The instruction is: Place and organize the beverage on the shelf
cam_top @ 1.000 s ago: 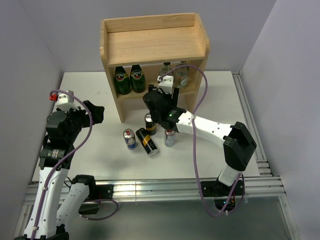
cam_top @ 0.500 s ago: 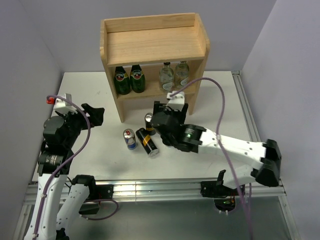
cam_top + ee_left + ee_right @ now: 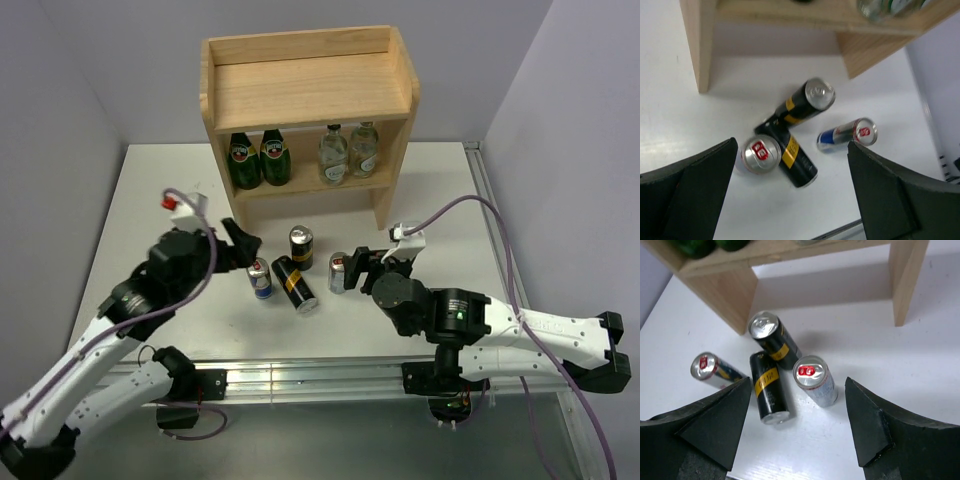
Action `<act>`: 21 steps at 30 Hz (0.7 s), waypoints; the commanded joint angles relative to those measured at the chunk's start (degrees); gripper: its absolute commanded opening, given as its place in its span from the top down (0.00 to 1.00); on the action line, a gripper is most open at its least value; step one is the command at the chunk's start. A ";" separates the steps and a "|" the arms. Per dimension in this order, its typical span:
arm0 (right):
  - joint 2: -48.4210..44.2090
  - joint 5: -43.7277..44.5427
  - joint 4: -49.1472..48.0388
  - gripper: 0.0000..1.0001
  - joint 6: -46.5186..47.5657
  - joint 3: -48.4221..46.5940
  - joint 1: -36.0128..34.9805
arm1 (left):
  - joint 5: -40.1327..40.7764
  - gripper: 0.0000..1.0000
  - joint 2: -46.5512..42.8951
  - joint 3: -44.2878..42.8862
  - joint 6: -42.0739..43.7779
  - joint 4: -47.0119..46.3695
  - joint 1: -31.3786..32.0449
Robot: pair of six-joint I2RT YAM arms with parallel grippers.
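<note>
I should close my left gripper around the upper body (image 3: 259, 277) (image 3: 756, 162) of the blue-and-silver can that stands next to the black-and-gold can lying down.
The wooden shelf (image 3: 310, 95) stands at the back; its top board is bare. Two clear glass bottles (image 3: 347, 153) stand on its lower tier at the right. Four cans are on the table before it: a blue-and-silver can (image 3: 260, 278) upright, a black-and-gold can (image 3: 295, 285) lying down, a black-and-gold can (image 3: 301, 247) upright, and a blue-and-silver can (image 3: 340, 272) upright. My left gripper (image 3: 240, 245) is open and empty above the left can (image 3: 760, 154). My right gripper (image 3: 370, 262) is open and empty near the right can (image 3: 815, 380).
Two green bottles (image 3: 260, 158) stand on the left of the lower tier. The shelf's side panels (image 3: 697, 40) (image 3: 905, 280) rise just behind the cans. Grey walls close in the table on three sides, and an aluminium rail (image 3: 330, 375) runs along the near edge.
My right arm has pulled back from the shelf's lower tier to the near right of the cans. My left arm has swung right, toward the cans.
</note>
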State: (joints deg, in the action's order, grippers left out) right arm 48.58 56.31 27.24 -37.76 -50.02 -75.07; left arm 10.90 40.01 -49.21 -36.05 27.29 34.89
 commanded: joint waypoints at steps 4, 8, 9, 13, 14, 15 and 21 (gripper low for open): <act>-3.92 -4.46 -0.18 0.18 1.81 0.63 -0.87 | 47.17 0.01 12.71 -9.84 -16.48 13.38 25.81; -5.51 -3.85 2.28 0.17 0.67 1.32 -0.96 | 52.56 0.01 16.86 -6.71 -27.90 15.17 36.89; -5.86 -3.93 3.07 0.17 0.23 1.59 -0.96 | 52.74 0.01 16.60 -5.47 -28.80 14.38 37.96; -7.44 -4.46 4.31 0.17 -0.82 3.17 -0.96 | 53.70 0.01 14.22 -0.10 -32.84 12.79 42.27; -7.44 -4.46 4.57 0.17 -1.00 3.61 -0.87 | 53.70 0.01 14.22 1.30 -34.33 12.88 43.49; -7.44 -4.46 4.92 0.17 -1.44 3.87 -0.96 | 53.62 0.01 14.48 1.83 -35.30 13.23 43.85; -7.18 -4.72 4.75 0.17 -2.32 5.28 -0.96 | 53.17 0.01 17.12 7.37 -37.33 8.14 43.94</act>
State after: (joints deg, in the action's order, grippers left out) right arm 41.54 51.27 31.75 -38.81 -44.82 -75.61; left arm 61.56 56.80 -43.90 -70.17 39.00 78.46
